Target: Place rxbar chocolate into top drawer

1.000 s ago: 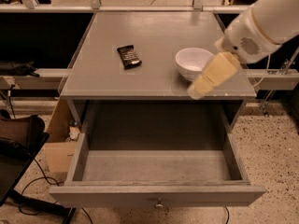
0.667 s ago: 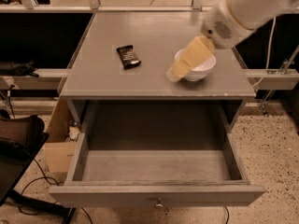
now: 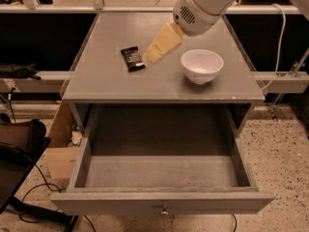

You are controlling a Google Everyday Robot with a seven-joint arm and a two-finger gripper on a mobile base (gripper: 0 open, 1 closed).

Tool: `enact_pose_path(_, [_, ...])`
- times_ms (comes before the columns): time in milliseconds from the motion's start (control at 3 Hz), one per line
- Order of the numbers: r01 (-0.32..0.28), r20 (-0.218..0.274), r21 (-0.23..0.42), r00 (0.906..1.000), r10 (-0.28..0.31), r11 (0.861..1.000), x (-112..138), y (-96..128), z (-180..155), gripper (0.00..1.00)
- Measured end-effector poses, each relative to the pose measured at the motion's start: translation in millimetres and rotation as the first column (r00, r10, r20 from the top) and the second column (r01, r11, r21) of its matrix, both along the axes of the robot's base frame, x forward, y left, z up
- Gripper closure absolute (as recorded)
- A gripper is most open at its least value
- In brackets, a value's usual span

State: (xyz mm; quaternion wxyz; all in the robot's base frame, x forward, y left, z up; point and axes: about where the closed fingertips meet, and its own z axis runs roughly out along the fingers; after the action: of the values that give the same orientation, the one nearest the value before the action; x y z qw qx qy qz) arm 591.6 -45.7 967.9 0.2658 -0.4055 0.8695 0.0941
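Observation:
I will next move my gripper to the middle of the rxbar chocolate (image 3: 133, 59) on the grey tabletop and close it there.
The rxbar chocolate (image 3: 132, 58) lies flat on the grey tabletop (image 3: 116, 81), left of centre, in a dark wrapper. My gripper (image 3: 150, 55) with cream-coloured fingers reaches down from the white arm at the upper right; its tip is just right of the bar, high above the tabletop. The top drawer (image 3: 161, 203) is pulled out wide below the tabletop, and its inside looks bare. Its metal knob (image 3: 164, 210) shows at the front panel's centre.
A white round bowl (image 3: 202, 65) stands on the tabletop right of the gripper. A cardboard box (image 3: 59, 153) and cables lie on the floor at the left. A dark chair (image 3: 19, 144) is at the far left. Rails run behind the table.
The arm has swung left across the tabletop, from over the bowl's right side to beside the rxbar chocolate. The bowl and bar have not moved.

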Motion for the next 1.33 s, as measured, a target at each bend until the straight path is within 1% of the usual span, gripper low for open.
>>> enact_pose_path(333, [0.0, 0.0, 0.0, 1.0, 0.0, 1.0, 0.0, -0.1, 0.0, 0.0])
enact_pose_path(667, [0.029, 0.009, -0.03, 0.9996, -0.028, 0.999, 27.3, 19.4, -15.1, 0.0])
enact_pose_path(1000, [0.086, -0.019, -0.092, 0.9959, -0.088, 0.992, 81.0, 44.7, -41.1, 0.0])
enact_pose_path(1333, [0.168, -0.076, -0.109, 0.9814, -0.176, 0.98, 129.6, 67.9, -57.9, 0.0])
